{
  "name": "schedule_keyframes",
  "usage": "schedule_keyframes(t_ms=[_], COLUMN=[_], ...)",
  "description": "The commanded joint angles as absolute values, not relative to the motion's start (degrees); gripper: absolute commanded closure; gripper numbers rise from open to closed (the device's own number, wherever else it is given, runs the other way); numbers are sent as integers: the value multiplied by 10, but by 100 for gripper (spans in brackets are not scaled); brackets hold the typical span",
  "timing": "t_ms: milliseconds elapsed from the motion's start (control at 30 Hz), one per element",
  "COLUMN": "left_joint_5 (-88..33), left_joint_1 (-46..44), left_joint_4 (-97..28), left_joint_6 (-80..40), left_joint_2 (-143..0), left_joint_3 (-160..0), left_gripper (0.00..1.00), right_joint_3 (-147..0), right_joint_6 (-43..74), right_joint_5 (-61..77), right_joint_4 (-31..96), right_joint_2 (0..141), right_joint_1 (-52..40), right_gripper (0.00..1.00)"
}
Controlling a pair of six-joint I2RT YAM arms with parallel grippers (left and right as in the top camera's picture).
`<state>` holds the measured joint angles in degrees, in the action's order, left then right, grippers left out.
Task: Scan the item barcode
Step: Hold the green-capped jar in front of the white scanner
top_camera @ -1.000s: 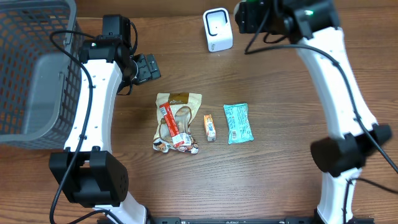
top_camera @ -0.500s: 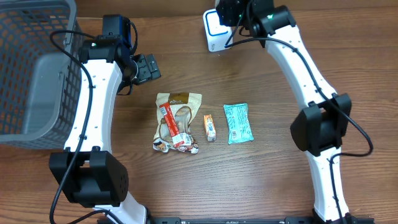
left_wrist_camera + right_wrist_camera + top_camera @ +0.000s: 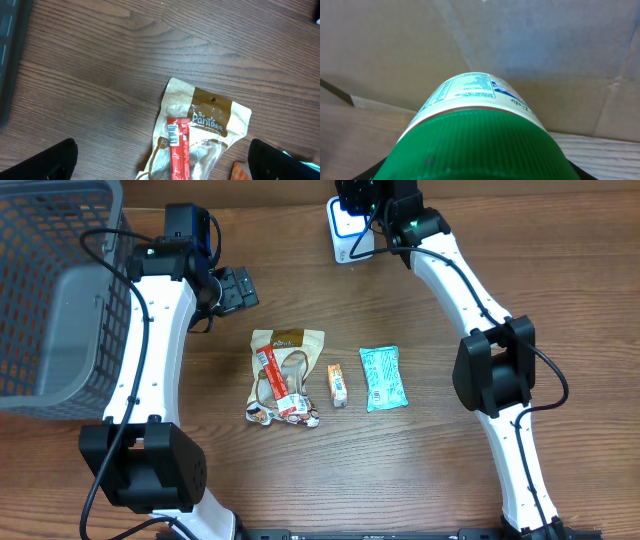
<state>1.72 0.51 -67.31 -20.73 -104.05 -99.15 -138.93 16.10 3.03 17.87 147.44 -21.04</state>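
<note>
My right gripper needs to set the white jar down on the bare wood [image 3: 502,342] under my right arm's black joint.
A white jar [image 3: 470,92] with a ribbed green lid [image 3: 480,145] and a printed label fills the right wrist view. My right gripper [image 3: 480,172] is shut on it, the lid end toward the camera. Seen from overhead, that gripper [image 3: 365,198] hangs at the table's far edge, right over the white barcode scanner [image 3: 345,238] and covering part of it; the jar itself is hidden there. My left gripper [image 3: 236,288] stands open over bare wood at the back left, holding nothing. Its fingers [image 3: 50,162] frame the top of a beige pouch [image 3: 205,125].
A grey plastic basket [image 3: 50,290] stands at the left edge. Mid-table lie the beige pouch [image 3: 285,370] with a red stick pack [image 3: 277,380] on it, a small orange packet [image 3: 337,384] and a teal packet [image 3: 384,378]. A cardboard wall [image 3: 545,45] stands behind the table.
My right arm has swung left along the far edge, from higher up just right of the scanner to above it. The left arm and the packets have not moved.
</note>
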Motion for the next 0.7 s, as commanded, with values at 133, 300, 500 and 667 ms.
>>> schedule_keyframes(t_ms=[133, 300, 500, 667], left_joint_5=[19, 19, 19, 19], left_joint_1=[6, 6, 6, 6], left_joint_4=[-672, -672, -672, -672], left_joint_6=[-194, -194, -194, -194], left_joint_2=[-1032, -1032, -1032, -1032], left_joint_3=[-999, -999, -999, -999], left_gripper=[0, 0, 0, 0], right_joint_3=[-1397, -1380, -1380, -1380], right_joint_6=[240, 205, 153, 147], right_joint_5=[31, 32, 31, 31], right_joint_4=[148, 103, 83, 84], right_joint_2=[1498, 1499, 1499, 1499], right_joint_1=[-213, -213, -216, -217], right_gripper=[96, 96, 96, 96])
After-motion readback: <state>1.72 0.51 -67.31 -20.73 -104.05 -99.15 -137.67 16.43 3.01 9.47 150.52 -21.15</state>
